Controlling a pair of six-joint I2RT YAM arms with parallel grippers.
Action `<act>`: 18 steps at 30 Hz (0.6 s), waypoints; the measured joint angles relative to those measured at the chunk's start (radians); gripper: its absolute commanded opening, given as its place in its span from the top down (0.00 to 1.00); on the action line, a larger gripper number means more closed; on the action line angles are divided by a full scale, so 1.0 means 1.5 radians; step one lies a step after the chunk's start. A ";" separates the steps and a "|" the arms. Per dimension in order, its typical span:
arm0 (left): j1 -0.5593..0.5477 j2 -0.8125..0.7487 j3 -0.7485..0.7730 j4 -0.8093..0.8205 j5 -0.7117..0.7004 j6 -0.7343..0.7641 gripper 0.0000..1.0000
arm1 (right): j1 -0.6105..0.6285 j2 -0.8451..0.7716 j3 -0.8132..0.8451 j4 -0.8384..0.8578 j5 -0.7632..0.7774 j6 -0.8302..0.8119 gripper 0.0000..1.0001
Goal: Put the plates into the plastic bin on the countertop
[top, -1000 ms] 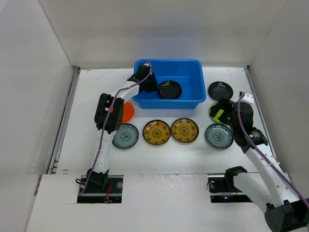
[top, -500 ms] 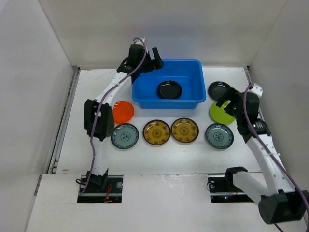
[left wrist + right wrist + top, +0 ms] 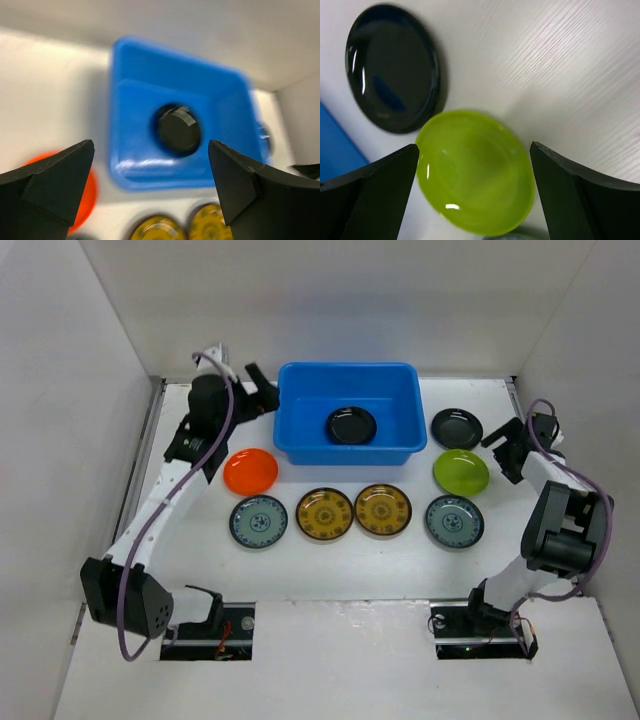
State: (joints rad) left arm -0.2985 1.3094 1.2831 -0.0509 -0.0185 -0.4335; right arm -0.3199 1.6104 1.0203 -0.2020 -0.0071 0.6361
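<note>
My right gripper goes to the black plate outside the blue plastic bin next. Then it will close on the plate's rim (image 3: 480,436) (image 3: 436,72) facing away from the bin.
The blue plastic bin (image 3: 300,452) stands at the back of the white countertop (image 3: 330,560) with one black plate (image 3: 352,425) inside it. My left gripper (image 3: 262,398) hovers open and empty off the bin's left rim; its blurred view shows the bin (image 3: 135,170) and black plate (image 3: 177,129) beyond the gripper (image 3: 151,142). My right gripper (image 3: 505,450) is open just right of the lime plate (image 3: 461,472) and second black plate (image 3: 457,427). In the right wrist view the gripper (image 3: 474,145) frames the lime plate (image 3: 475,172) without touching it.
An orange plate (image 3: 250,471) lies left of the bin. In front lie a row of blue-green (image 3: 259,521), yellow (image 3: 325,514), yellow (image 3: 383,510) and blue-green (image 3: 454,521) plates. White walls close in the back and both sides.
My left gripper opened, left the black plate in the bin and swung out to the bin's left. My right arm pulled back from the lime plate toward the right wall, still open.
</note>
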 measured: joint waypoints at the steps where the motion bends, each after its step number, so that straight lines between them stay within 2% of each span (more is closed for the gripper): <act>1: 0.010 -0.016 -0.040 -0.009 -0.011 0.000 0.00 | -0.012 0.019 0.014 0.004 -0.007 0.003 0.03; 6: 0.062 -0.097 -0.231 -0.063 -0.061 -0.001 0.00 | -0.035 0.092 0.081 0.036 -0.047 0.008 0.06; 9: 0.087 -0.156 -0.299 -0.087 -0.095 -0.010 0.00 | -0.041 0.127 0.107 0.052 -0.071 0.008 0.05; 14: 0.098 -0.220 -0.326 -0.105 -0.211 -0.034 0.00 | -0.049 0.181 0.137 0.055 -0.099 0.008 0.08; 18: 0.091 -0.226 -0.326 -0.124 -0.318 -0.065 0.00 | -0.049 0.216 0.161 0.054 -0.118 0.013 0.09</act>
State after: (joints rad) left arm -0.1616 0.9710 0.7944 -0.2371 -0.4957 -0.5316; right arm -0.3935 1.9350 1.2621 -0.1204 -0.1844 0.6556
